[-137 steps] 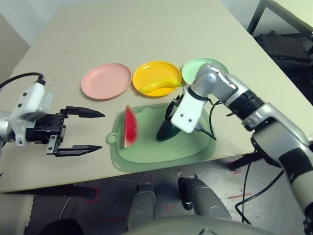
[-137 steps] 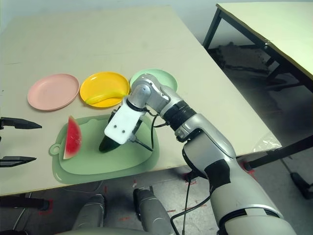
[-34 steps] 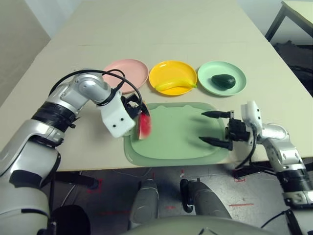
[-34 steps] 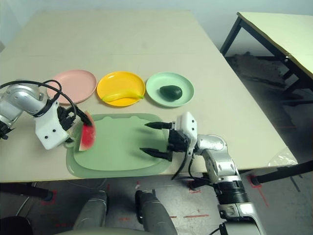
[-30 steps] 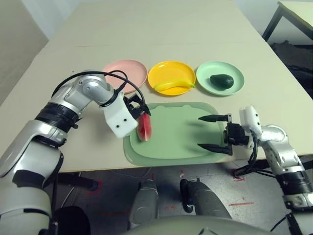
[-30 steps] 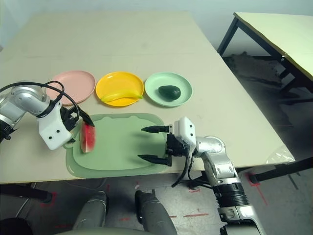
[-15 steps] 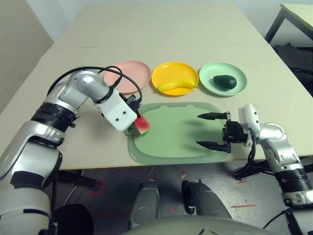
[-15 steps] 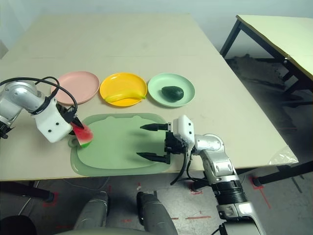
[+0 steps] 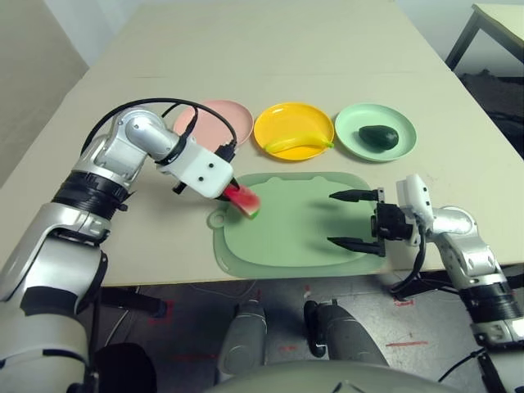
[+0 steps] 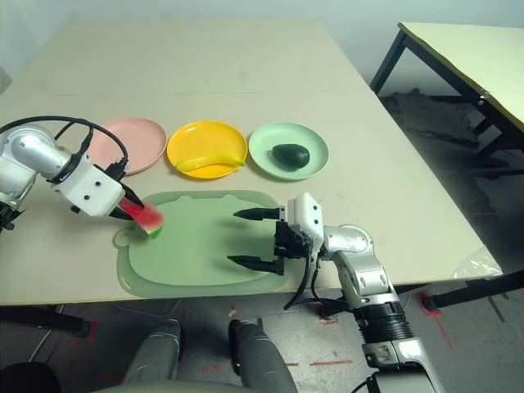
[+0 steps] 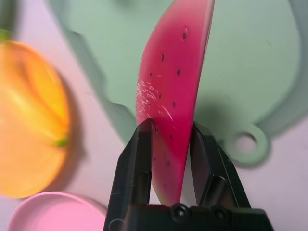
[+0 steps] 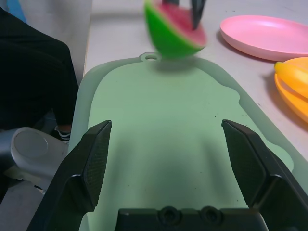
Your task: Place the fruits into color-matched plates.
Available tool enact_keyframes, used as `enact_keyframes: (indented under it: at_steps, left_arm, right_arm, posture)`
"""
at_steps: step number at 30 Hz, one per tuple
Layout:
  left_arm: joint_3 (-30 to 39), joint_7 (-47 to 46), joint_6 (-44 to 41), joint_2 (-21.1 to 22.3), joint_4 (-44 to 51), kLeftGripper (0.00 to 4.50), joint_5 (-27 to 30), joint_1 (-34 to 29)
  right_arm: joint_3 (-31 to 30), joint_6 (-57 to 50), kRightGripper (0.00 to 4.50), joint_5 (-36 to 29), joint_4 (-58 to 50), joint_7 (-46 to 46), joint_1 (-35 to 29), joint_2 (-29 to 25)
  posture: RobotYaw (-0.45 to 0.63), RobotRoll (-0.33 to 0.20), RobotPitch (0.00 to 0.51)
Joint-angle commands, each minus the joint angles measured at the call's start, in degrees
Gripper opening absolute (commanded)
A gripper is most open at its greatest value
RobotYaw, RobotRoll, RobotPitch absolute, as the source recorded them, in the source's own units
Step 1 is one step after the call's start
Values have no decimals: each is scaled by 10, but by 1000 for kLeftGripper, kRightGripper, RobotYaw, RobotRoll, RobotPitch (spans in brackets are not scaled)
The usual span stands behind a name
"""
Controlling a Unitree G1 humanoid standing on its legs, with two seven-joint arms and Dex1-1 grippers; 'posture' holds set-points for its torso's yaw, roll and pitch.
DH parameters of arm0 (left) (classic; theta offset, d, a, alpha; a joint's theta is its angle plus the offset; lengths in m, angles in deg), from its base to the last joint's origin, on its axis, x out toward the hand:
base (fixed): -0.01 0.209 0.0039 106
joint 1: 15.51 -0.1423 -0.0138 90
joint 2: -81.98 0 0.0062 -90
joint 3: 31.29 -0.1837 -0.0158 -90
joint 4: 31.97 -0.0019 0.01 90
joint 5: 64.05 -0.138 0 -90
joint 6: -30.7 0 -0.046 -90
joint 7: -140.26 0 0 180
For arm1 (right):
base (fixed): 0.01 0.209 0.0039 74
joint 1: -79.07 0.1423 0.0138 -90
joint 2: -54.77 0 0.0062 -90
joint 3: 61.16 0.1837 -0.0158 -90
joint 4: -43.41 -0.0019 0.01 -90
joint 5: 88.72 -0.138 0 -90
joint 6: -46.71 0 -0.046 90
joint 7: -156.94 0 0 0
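Observation:
I need to set the red watermelon wedge down with my left gripper in the middle of the bare pink plate (image 9: 218,127).
My left gripper (image 11: 169,130) is shut on the red watermelon wedge (image 9: 245,200), holding it lifted over the far left corner of the green mat (image 9: 286,233). Beyond the mat stands a row of plates. The pink plate (image 9: 214,120) is bare. A curved banana (image 9: 295,144) lies in the yellow plate (image 9: 293,129), and the dark avocado (image 9: 378,137) lies in the mint green plate (image 9: 374,130). At the mat's right edge my right gripper (image 9: 354,219) stands open with nothing between its fingers.
The mat's loop handle (image 9: 218,219) juts out at its left side, below the held wedge. The table's front edge runs just in front of the mat. A second table (image 10: 467,49) stands off to the right.
My left gripper has closed on the wedge, tilted it and lifted it off the mat toward the left. The right arm has stayed almost still at the mat's right edge.

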Motion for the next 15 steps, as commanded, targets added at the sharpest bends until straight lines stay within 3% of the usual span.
enact_keyframes:
  at_steps: [1,8,15]
  left_arm:
    - [21,1,-14,-1,6,1094,-1,28]
    - [35,-15,12,12,-57,1094,-43,64]
    - [25,-80,86,25,-252,1094,-126,140]
  right_arm:
    - [-3,-2,4500,-7,-16,2,-5,-4]
    - [-2,-39,4500,-14,-53,-43,-19,6]
    - [20,-155,4500,-26,-192,-223,-93,51]
  posture:
    - [86,0,166]
    - [100,0,166]
    - [121,0,168]
